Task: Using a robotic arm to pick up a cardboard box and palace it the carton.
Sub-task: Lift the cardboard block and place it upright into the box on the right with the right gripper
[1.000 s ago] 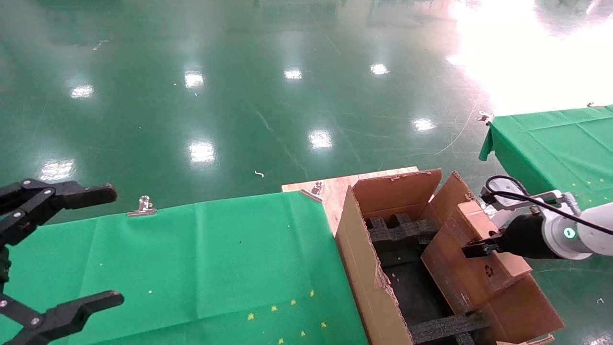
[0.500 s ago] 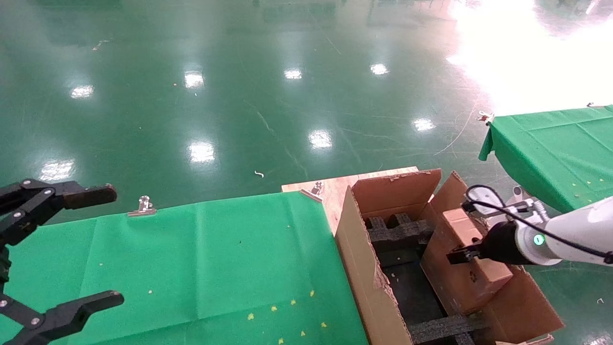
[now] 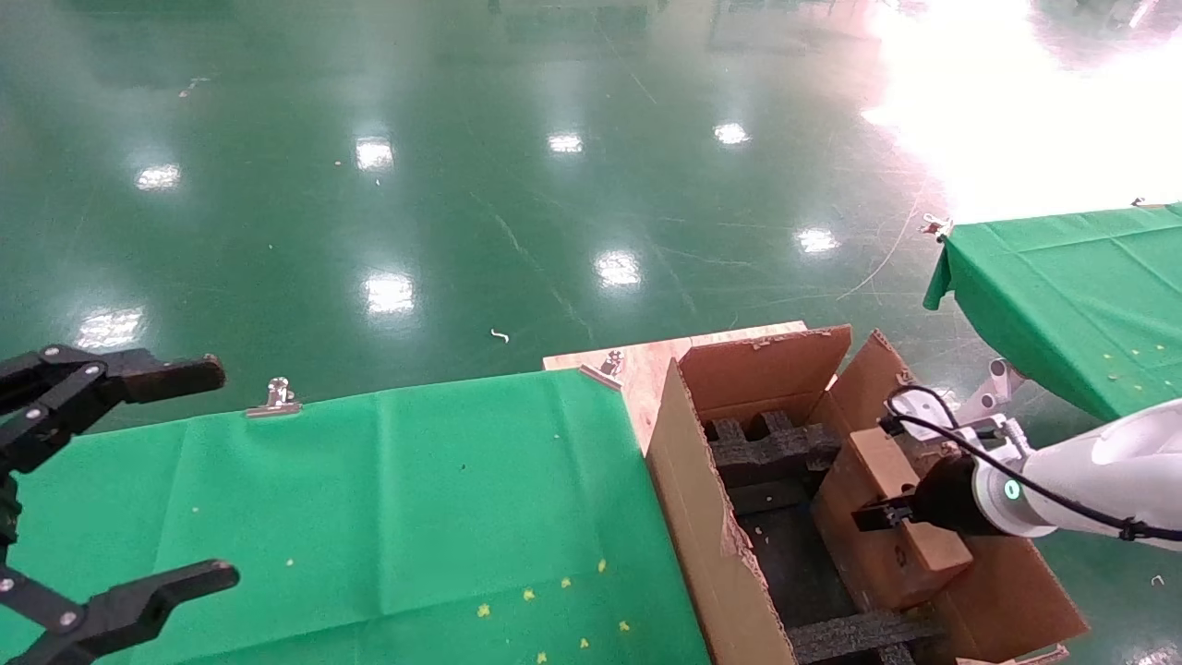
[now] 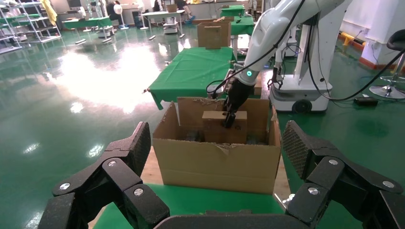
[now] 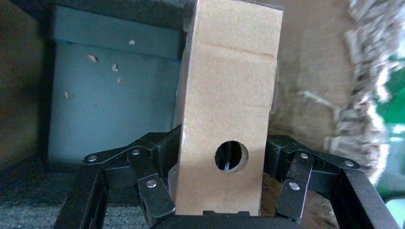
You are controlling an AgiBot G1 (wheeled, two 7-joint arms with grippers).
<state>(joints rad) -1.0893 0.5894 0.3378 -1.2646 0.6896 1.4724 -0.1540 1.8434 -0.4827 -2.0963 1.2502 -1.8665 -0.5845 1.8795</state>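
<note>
My right gripper is going to release the cardboard box between the foam dividers, against the carton's side nearest the white arm (image 3: 867,532) (image 5: 225,121). The box is now held on edge inside the carton and still needs to go lower first.
The small brown cardboard box (image 3: 877,526) stands on edge inside the large torn-flap carton (image 3: 702,517), against its right wall. My right gripper (image 3: 877,515), on the white arm with a black wrist (image 3: 951,503), is shut on the box. In the right wrist view the fingers (image 5: 155,157) clamp both flat sides of the box (image 5: 224,119), whose narrow side has a round hole. Black foam dividers (image 3: 771,448) line the carton floor. The left wrist view shows the carton (image 4: 219,160) and the box (image 4: 224,126) from afar. My left gripper (image 3: 120,480) is open and empty over the green cloth.
A green-clothed table (image 3: 369,517) lies left of the carton, with clips (image 3: 275,397) at its far edge. A bare wooden board (image 3: 646,360) borders the carton. Another green table (image 3: 1071,286) stands at the right. Shiny green floor lies beyond.
My right gripper has moved left and down with the cardboard box, lowering it deeper into the carton. The left arm has not moved.
</note>
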